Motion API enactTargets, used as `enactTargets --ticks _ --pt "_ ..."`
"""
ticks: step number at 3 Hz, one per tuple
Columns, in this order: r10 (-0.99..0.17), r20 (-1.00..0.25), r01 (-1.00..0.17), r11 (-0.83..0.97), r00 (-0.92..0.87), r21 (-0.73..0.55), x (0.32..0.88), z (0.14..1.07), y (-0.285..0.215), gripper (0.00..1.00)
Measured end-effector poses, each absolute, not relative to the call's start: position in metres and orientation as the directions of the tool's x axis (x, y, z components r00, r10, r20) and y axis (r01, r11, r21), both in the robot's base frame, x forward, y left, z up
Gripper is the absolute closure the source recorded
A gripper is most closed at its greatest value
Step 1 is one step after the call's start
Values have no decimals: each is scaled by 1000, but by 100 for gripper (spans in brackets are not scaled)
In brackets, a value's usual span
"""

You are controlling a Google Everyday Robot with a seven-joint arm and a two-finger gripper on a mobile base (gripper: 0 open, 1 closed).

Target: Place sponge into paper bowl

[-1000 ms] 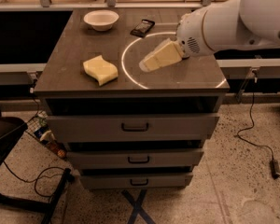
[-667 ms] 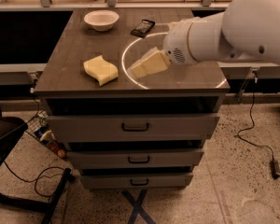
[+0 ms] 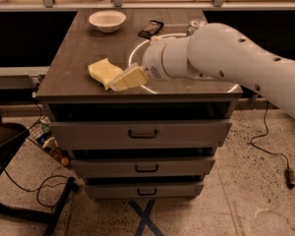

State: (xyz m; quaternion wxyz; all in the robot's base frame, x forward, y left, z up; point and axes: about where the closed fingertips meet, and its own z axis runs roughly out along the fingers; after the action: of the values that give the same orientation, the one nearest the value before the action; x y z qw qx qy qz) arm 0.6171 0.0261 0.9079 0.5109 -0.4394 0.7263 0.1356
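Note:
The robot's gripper will next move to the sponge's near end [image 3: 109, 78], by the front edge of the cabinet top, and close there.
The pale yellow sponge [image 3: 103, 71] lies on the dark cabinet top [image 3: 78, 48], near its front left. The white paper bowl [image 3: 107, 20] stands at the back left of the same top, empty. My gripper [image 3: 127, 78] is the pale yellow wedge at the end of the thick white arm [image 3: 221, 58]. It reaches in from the right and its tip sits right beside the sponge's right edge, partly overlapping it in the view.
A black phone-like object [image 3: 151, 29] lies behind the arm at the back centre. A silver can [image 3: 193, 28] is partly hidden behind the arm. A bright ring of light [image 3: 137, 53] marks the top. The cabinet has drawers [image 3: 140, 132] below. Cables lie on the floor.
The arm has swung left and toward the front of the cabinet, bringing the gripper from the middle of the light ring to the sponge's right edge. The sponge and bowl have not moved.

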Motion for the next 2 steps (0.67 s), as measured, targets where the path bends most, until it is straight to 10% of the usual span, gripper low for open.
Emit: enactTargets --ticks 2 --pt "-434 -896 -784 588 -96 -200 643 872 58 0"
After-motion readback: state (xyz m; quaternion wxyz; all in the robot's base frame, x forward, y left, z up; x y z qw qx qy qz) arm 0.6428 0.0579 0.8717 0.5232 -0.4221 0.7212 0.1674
